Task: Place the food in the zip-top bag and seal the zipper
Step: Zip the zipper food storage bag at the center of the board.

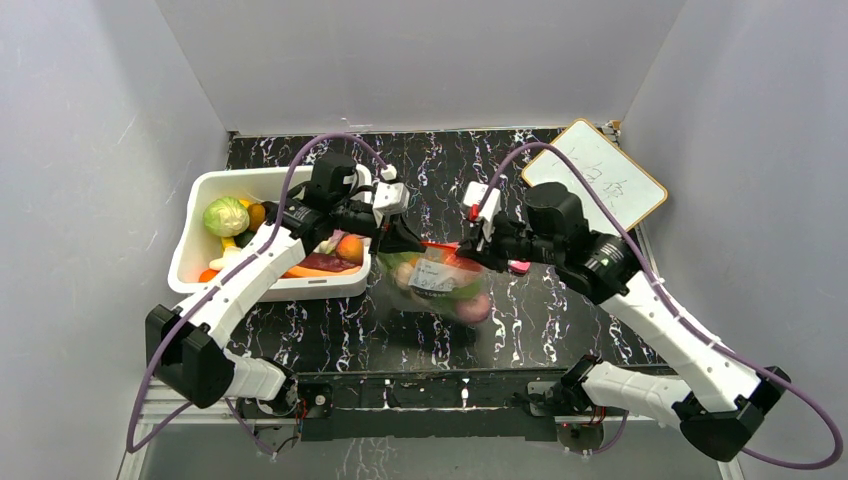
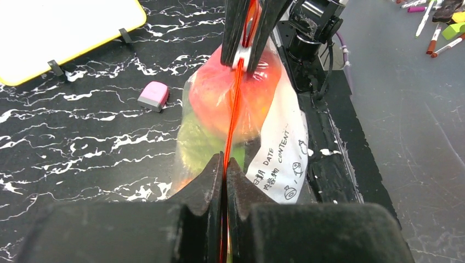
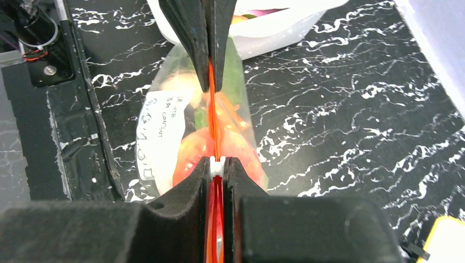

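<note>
My right gripper needs to let go of the zip-top bag on the black table (image 1: 441, 222) (image 3: 326, 112) between the white bin and the pink block.
The clear zip-top bag (image 1: 440, 282) hangs above the table between my two grippers, with food inside: an orange-red fruit (image 2: 219, 93) and something green (image 2: 197, 143). Its red-orange zipper (image 2: 234, 112) runs taut from one gripper to the other. My left gripper (image 2: 225, 164) is shut on the zipper's left end. My right gripper (image 3: 217, 164) is shut partway along the zipper, on a small white slider (image 3: 217, 167) that shows between its fingertips. From above, the left gripper (image 1: 410, 240) and right gripper (image 1: 478, 245) face each other across the bag's mouth.
A white bin (image 1: 185, 250) at the left holds a cabbage (image 1: 226, 215) and more toy food. A small pink block (image 2: 153, 95) lies on the black marbled table near the bag. A whiteboard (image 1: 595, 175) sits at the back right.
</note>
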Tool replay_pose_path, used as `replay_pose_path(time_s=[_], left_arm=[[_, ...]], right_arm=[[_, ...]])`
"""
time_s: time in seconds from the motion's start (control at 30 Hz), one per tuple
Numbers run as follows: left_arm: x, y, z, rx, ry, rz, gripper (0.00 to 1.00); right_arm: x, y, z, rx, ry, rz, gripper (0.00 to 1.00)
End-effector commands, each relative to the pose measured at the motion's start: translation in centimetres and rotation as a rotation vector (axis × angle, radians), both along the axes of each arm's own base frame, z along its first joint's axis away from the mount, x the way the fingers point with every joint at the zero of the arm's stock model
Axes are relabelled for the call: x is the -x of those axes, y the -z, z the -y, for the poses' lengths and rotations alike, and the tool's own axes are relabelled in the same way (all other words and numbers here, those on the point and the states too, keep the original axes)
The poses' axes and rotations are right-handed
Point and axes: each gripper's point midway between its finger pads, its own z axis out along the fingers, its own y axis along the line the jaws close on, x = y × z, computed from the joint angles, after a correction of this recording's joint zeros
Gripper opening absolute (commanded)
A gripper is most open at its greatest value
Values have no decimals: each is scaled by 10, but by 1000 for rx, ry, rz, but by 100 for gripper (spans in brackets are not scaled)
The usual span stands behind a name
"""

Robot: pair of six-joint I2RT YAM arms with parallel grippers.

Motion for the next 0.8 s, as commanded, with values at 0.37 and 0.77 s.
replay_pose_path(time_s=[0.37,0.77], left_arm=[[-41,-9,-21,0,-181,105,0],[-45,-18,-20,42,-226,65,0]], right_arm=[[12,-25,61,7,232,69,0],[11,-39,60,-127,314,24,0]])
